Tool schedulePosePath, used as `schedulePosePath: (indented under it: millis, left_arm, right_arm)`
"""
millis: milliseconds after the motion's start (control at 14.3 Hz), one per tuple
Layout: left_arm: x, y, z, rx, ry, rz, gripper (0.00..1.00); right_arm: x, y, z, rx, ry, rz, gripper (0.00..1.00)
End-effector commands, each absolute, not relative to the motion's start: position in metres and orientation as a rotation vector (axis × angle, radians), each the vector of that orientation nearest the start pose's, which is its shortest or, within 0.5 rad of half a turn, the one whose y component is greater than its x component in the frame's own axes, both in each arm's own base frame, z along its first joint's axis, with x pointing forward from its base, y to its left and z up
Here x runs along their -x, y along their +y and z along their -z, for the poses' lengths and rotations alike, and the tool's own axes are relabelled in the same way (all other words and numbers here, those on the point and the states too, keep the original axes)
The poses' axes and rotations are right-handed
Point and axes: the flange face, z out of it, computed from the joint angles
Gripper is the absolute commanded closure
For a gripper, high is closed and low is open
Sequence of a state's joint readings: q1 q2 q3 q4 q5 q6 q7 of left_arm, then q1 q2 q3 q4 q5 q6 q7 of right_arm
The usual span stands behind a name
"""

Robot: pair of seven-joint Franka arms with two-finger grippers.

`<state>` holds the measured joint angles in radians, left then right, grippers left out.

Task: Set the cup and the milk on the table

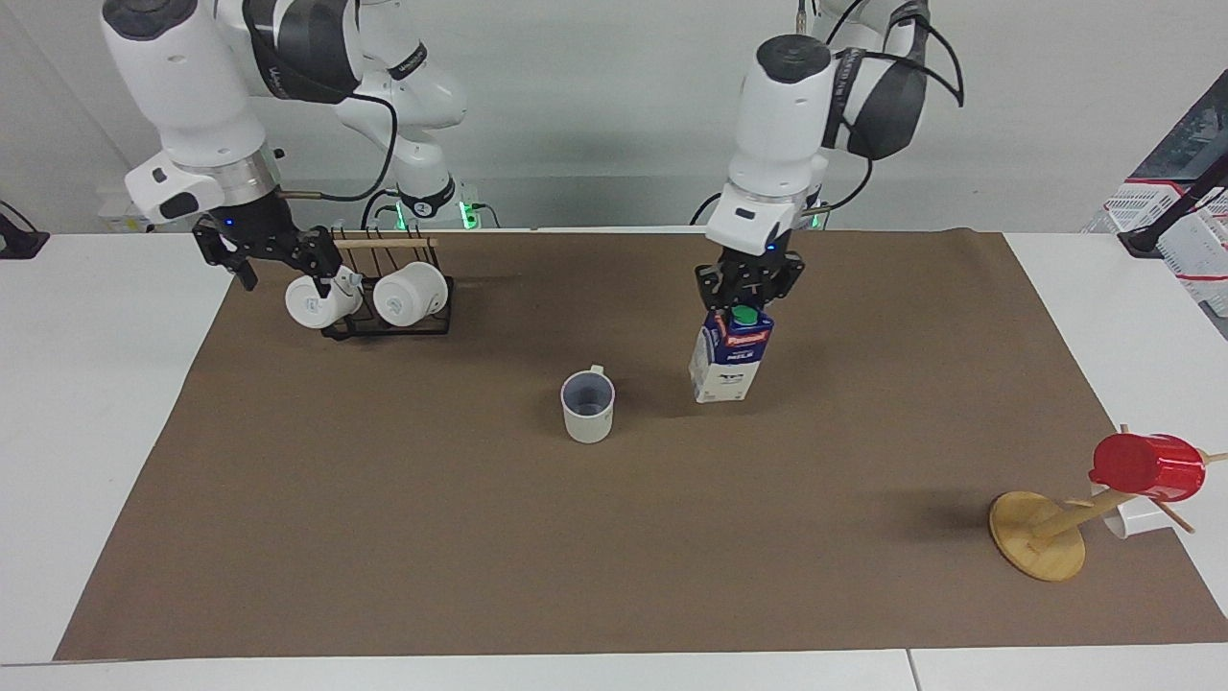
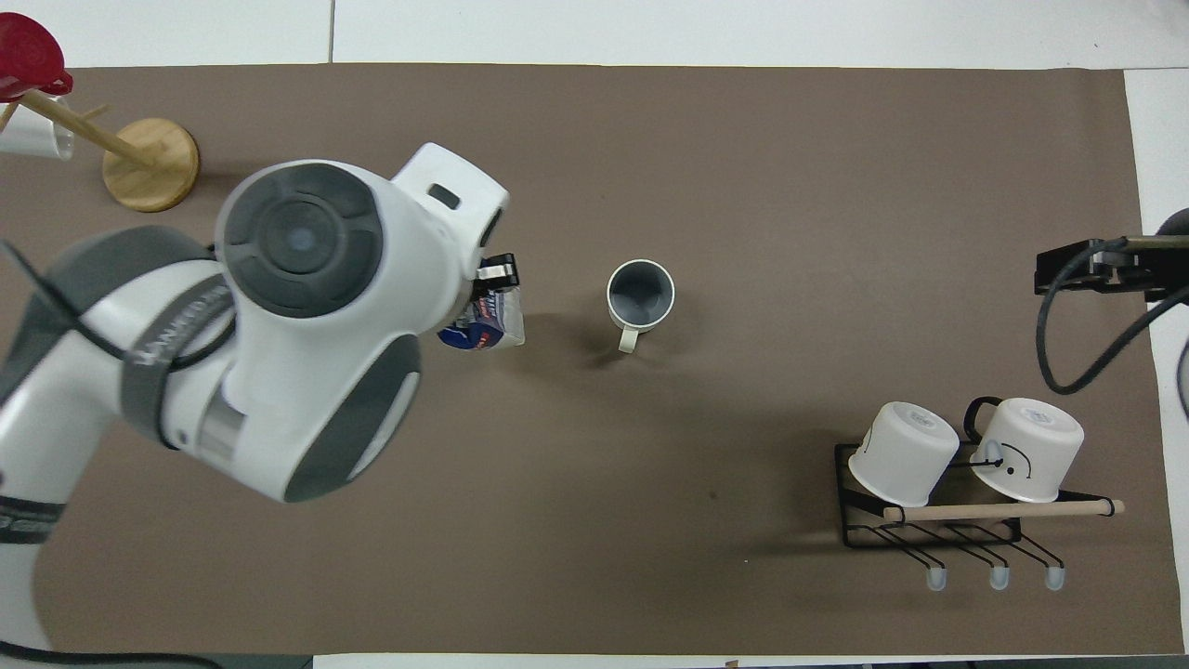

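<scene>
The robot's left gripper needs to set the milk carton down on the brown paper [image 2: 555, 314] beside the cup, toward the mug tree.
The cup [image 1: 587, 407], an off-white mug with a grey-blue inside, stands upright on the brown paper sheet [image 1: 480, 547] of the white table [image 1: 96, 403]; it also shows in the overhead view [image 2: 641, 294]. The milk carton [image 1: 729, 363] hangs a little tilted beside the cup, toward the left arm's end. Its base is well above the paper. My left gripper [image 1: 746, 303] is shut on its top by the green cap. In the overhead view the left arm hides most of the carton [image 2: 485, 325]. My right gripper [image 1: 278, 259] is open and empty, raised over the mug rack's end.
A black wire rack [image 1: 389, 326] with two white mugs [image 1: 321, 299] [image 1: 411, 294] stands near the robots at the right arm's end. A wooden mug tree [image 1: 1038, 536] with a red cup [image 1: 1146, 467] stands at the left arm's end.
</scene>
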<state>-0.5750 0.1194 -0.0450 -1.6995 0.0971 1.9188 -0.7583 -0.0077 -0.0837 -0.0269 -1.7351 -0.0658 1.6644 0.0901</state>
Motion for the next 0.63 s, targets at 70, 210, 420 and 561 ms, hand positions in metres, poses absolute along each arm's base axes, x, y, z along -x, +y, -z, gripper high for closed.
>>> schedulePosePath:
  millis: [70, 210, 420, 561]
  left_arm:
    - [-0.522, -0.408, -0.499, 3.078, -0.294, 0.27, 1.0]
    - [-0.521, -0.413, -0.497, 3.084, -0.281, 0.301, 1.0]
    - [-0.522, -0.415, -0.482, 3.112, -0.268, 0.34, 1.0]
    - [-0.518, -0.415, -0.47, 3.101, -0.26, 0.318, 1.0]
  right_arm:
    - [-0.547, -0.028, -0.62, 3.178, 0.224, -0.012, 0.0]
    - [-0.546, -0.027, -0.617, 3.163, 0.306, -0.031, 0.0]
    - [-0.545, -0.017, -0.614, 3.165, 0.284, -0.033, 0.0]
    - [-0.544, -0.013, -0.613, 3.159, 0.279, -0.045, 0.0]
